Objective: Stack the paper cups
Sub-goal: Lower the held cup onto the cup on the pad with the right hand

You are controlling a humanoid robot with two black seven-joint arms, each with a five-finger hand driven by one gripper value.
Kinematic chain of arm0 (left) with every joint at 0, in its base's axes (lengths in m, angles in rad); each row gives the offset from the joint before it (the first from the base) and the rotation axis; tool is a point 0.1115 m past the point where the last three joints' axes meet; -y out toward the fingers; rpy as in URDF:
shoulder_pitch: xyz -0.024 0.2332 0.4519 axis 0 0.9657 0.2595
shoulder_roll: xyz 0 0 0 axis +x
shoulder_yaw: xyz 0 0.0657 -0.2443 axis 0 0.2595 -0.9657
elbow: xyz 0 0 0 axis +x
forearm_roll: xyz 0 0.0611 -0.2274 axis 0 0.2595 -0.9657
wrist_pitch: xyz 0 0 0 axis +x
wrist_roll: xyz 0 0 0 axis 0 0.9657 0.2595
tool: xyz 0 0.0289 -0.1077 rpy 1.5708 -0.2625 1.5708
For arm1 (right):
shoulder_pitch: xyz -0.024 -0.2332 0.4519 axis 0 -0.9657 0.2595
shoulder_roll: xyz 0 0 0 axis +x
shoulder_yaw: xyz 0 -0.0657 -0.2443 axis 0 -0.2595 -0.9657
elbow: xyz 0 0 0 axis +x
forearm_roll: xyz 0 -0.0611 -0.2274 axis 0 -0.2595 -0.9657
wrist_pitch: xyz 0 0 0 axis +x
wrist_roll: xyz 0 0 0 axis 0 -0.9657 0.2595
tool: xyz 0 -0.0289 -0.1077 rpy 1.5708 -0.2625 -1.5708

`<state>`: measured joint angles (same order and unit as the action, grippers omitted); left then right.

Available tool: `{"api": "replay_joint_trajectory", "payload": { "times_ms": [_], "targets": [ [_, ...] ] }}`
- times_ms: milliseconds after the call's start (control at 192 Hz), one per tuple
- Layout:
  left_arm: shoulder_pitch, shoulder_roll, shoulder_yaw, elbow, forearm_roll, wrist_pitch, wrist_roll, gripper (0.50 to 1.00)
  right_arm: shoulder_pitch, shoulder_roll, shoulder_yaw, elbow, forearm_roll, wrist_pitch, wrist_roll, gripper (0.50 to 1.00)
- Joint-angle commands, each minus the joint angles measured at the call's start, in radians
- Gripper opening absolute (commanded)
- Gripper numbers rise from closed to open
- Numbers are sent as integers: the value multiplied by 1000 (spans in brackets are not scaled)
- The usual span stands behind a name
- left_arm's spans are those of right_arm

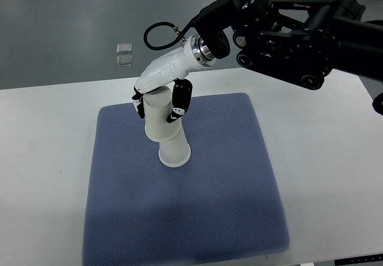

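Next, I set the upper white paper cup down over the lower cup on the blue mat [173, 128] using my right gripper.
My right hand [158, 105] reaches in from the upper right on a black arm and is shut on a white paper cup [158, 119], fingers wrapped around its upper part. That cup is upside down and tilted, and sits over a second white paper cup [174, 151] whose wide rim rests on the blue mat [209, 206]. The held cup is still above the lower cup, with only the lower cup's bottom part and rim showing. My left arm does not show.
The blue mat lies on a white table [42, 158]. Two small clear square pieces [124, 53] lie on the grey floor beyond the table's far edge.
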<state>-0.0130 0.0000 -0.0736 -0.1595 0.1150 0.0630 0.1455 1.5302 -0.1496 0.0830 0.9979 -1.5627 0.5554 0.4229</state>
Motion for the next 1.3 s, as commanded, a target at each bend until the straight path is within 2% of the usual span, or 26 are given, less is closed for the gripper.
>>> {"api": "replay_joint_trajectory", "payload": {
  "times_ms": [0,952,1161,1239,1296],
  "targets": [
    [1,0,0,0,0,0,0,1000,-7,-5,0,-1,0,0,-1,676],
    [1,0,0,0,0,0,0,1000,-64,-16,-2,-21,-11,-8,-4,678],
    [1,0,0,0,0,0,0,1000,-91,-10,-6,-31,-14,-43,-7,682],
    [1,0,0,0,0,0,0,1000,-104,-8,-5,-41,-14,-45,-7,703],
    [1,0,0,0,0,1,0,1000,-108,-8,-3,-42,-13,-49,-9,756]
  ]
}}
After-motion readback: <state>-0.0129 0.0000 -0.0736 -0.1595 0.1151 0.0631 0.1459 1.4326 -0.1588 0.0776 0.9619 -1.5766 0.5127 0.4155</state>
